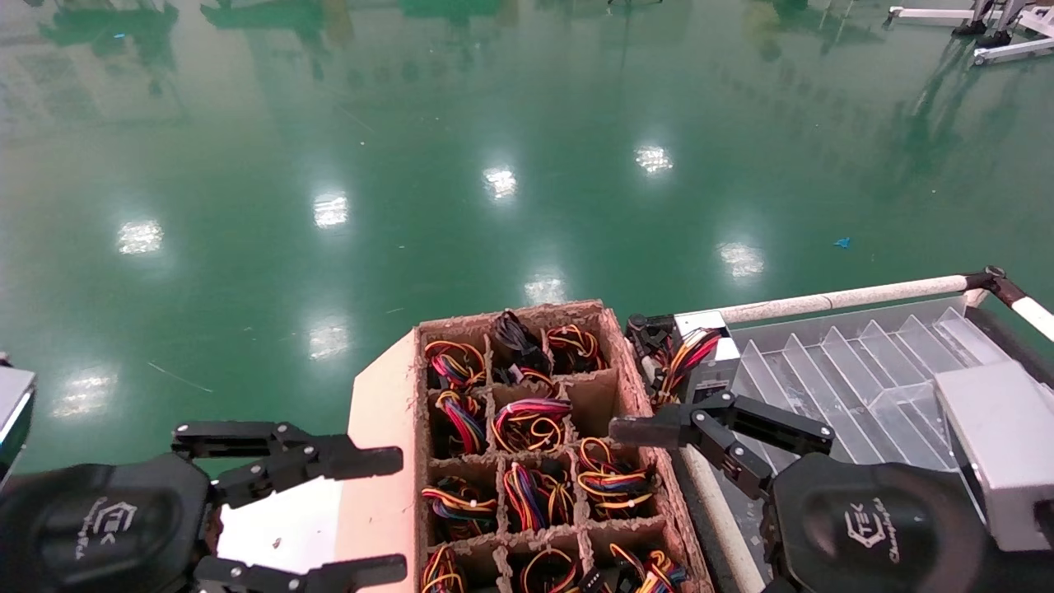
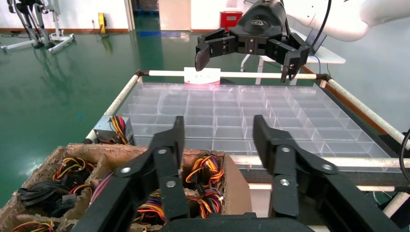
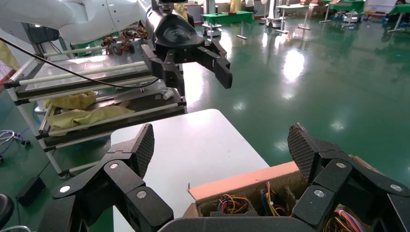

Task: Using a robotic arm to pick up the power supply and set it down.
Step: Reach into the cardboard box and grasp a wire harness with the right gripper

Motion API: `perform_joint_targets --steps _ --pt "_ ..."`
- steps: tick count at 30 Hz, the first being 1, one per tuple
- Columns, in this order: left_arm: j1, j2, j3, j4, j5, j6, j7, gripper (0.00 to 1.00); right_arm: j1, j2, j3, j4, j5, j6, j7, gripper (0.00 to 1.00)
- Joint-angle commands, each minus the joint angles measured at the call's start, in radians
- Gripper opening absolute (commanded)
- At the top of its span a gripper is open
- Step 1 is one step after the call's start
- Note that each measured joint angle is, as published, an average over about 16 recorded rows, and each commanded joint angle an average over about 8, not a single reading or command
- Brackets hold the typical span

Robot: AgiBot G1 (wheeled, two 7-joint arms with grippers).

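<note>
My right gripper should grab the wire bundle (image 1: 612,478) of the power supply in the cardboard box's tray-side cell, the one just nearer than the empty cell.
The power supply (image 1: 701,361) is a small grey box with red, yellow and black wires. It lies on the near corner of the clear divided tray (image 1: 865,371), beside the cardboard box, and also shows in the left wrist view as the power supply (image 2: 112,130). My right gripper (image 1: 638,502) hovers open over the box's right edge, just short of the supply, with nothing between its fingers (image 3: 146,142). My left gripper (image 1: 398,515) stands open and empty at the lower left, above the white table.
A brown cardboard box (image 1: 630,371) with a grid of cells holds several more coloured wire bundles. It rests on a white table (image 3: 193,145). A white rail (image 1: 848,296) frames the tray. A rack with yellow cloth (image 3: 82,113) stands beyond, on the green floor.
</note>
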Motion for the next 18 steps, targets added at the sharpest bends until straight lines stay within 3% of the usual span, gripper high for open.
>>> perform_joint_targets --steps 1,8,18 --pt "0.000 0.000 0.000 0.000 0.000 0.000 0.000 0.00 -0.001 0.000 0.000 0.001 0.002 -0.001 0.001 1.00" --pt "0.000 0.000 0.000 0.000 0.000 0.000 0.000 0.00 0.020 0.011 -0.012 -0.013 -0.067 0.025 -0.013 1.00" --pt "0.000 0.000 0.000 0.000 0.000 0.000 0.000 0.00 0.105 0.000 -0.084 -0.034 -0.299 0.076 -0.031 1.00"
